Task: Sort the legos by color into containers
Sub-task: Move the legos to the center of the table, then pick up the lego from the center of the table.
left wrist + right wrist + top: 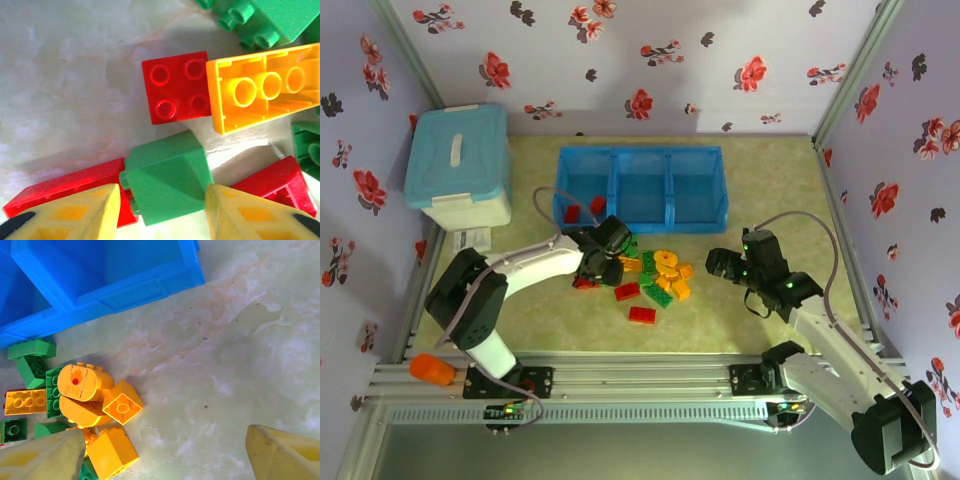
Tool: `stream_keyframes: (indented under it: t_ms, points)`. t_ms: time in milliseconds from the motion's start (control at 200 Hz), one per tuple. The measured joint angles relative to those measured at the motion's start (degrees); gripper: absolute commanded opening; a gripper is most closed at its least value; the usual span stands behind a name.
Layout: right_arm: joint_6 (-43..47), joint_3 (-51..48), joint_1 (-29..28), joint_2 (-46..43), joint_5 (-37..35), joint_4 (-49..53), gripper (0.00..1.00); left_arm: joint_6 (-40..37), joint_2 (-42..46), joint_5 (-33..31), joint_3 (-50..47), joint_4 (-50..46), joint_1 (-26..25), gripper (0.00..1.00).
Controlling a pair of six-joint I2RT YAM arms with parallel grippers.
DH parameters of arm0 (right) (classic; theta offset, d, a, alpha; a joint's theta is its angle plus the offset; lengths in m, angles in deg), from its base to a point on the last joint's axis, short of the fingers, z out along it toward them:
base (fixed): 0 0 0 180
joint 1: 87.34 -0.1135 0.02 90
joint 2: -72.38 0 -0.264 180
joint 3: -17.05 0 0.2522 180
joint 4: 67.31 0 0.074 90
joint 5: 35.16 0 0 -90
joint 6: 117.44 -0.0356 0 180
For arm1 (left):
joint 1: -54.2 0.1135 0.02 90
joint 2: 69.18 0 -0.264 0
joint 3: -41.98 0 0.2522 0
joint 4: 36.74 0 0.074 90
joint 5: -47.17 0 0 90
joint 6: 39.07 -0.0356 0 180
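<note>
Next, my left gripper opens, reaches lower and grips the green sloped brick alone [170,192], because the flat red brick lies against the studs of the green sloped brick.
The blue three-compartment tray [640,150] stands at the back; two red bricks [585,209] lie in its left section. The mixed pile of legos [660,278] sits in front of it. My left gripper [603,264] is down at the pile's left edge. Its yellow fingers [90,212] are open above a green sloped brick [167,172], which lies against a flat red brick [60,187]. A red square brick [176,87] and an upturned orange brick [265,92] lie just beyond. My right gripper [717,264] hangs open over bare table [200,390], right of the yellow bricks [112,452].
A pale blue lidded box [460,165] stands at the back left. An orange object [432,370] rests on the front rail at the left. Flowered walls close in three sides. The tray's front wall [130,292] runs just beyond the pile.
</note>
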Motion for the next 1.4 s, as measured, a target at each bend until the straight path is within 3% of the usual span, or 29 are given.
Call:
stream_keyframes:
  t_ms: [125,360,880,1400]
  points:
    - [0.0,0.0,0.0,-0.2,0.0,0.0,0.84,0.0,1.2,-0.1,0.0,-0.4,-0.3,0.57]
    - [0.0,0.0,0.0,-0.5,0.0,0.0,0.84,-2.0,2.3,-0.2,2.5,-1.2,-0.8,0.59]
    - [0.0,-0.4,0.0,-0.2,0.0,0.0,0.86,-7.4,-1.9,0.6,4.9,-4.6,-1.3,0.7]
    - [0.0,-1.7,0.0,-0.2,0.0,0.0,0.86,-7.7,-6.3,0.5,6.1,-4.2,-1.0,0.65]
